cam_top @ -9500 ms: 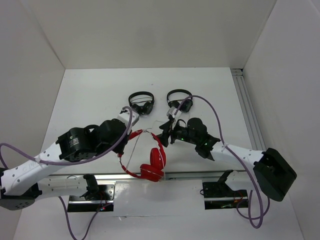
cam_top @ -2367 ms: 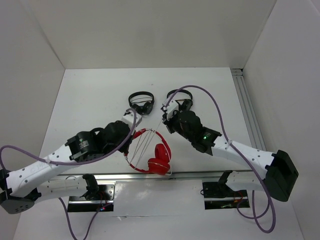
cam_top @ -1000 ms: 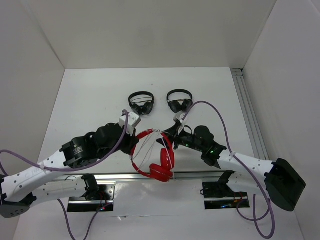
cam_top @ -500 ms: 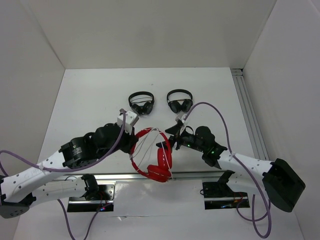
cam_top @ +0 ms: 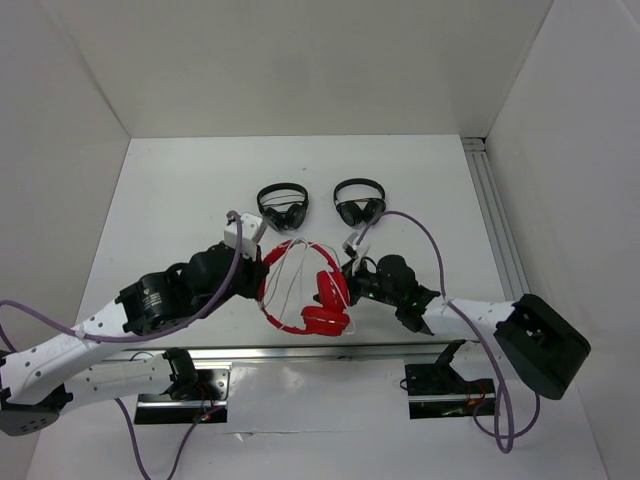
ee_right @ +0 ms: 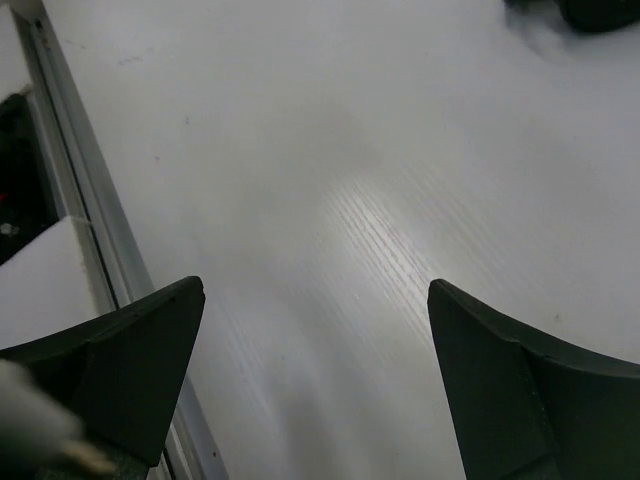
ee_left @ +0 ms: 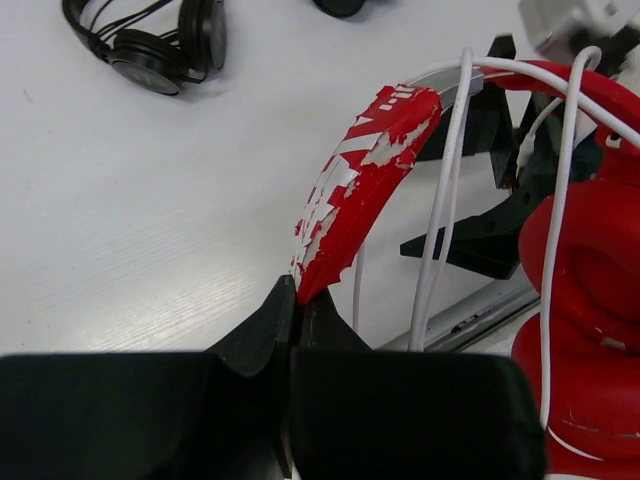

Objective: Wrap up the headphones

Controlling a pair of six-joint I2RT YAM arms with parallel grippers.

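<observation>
The red headphones will go down from my left gripper onto the white table [cam_top: 330, 284], between the black headphones and the front rail.
The red headphones [cam_top: 322, 320] are held off the table near its front edge, with the thin white cable [cam_top: 290, 283] looped several times across the headband. My left gripper [cam_top: 263, 272] is shut on the peeling red headband [ee_left: 365, 170]; its jaws [ee_left: 297, 297] pinch the band partway along. The cable [ee_left: 440, 200] and the red cups [ee_left: 585, 300] lie to the right in the left wrist view. My right gripper [cam_top: 348, 283] sits just right of the cups. Its fingers [ee_right: 140, 345] stand wide apart with only bare table between them [ee_right: 315, 330].
Two smaller black headphones [cam_top: 283, 205] [cam_top: 360, 203] lie on the white table behind the arms; one shows in the left wrist view [ee_left: 150, 50]. A metal rail [cam_top: 380, 350] runs along the front edge and another [cam_top: 495, 230] along the right side.
My left gripper has carried the headphones slightly away from the front edge. My right gripper has moved down and opened wider.
</observation>
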